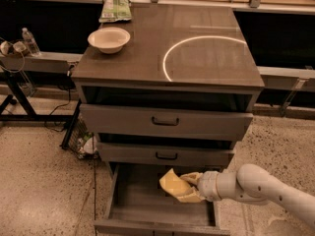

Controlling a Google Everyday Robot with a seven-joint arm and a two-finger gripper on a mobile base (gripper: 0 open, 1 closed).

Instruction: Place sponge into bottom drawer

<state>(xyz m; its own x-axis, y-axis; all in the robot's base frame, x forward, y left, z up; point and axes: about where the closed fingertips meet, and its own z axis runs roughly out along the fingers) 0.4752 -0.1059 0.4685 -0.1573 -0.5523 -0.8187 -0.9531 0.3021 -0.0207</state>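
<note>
I need to set the sponge, which hangs above the drawer floor now, near the middle of the bottom drawer's grey bottom (pixel 177 189) with my gripper.
The grey cabinet's bottom drawer (pixel 138 200) is pulled open and shows a plain grey floor. My gripper (pixel 183 187) reaches in from the right, above the right half of the open drawer. It is shut on the pale-yellow sponge (pixel 172 183), which sticks out to the left of the yellowish fingers (pixel 191 196). The sponge hangs above the drawer floor, just below the front of the middle drawer. The white arm (pixel 266 186) extends away to the lower right.
The two upper drawers (pixel 165 122) with black handles stand slightly open. A white bowl (pixel 109 39) and a green packet (pixel 114 9) sit on the cabinet top (pixel 197 48). A wire basket (pixel 82 142) is on the floor left of the cabinet.
</note>
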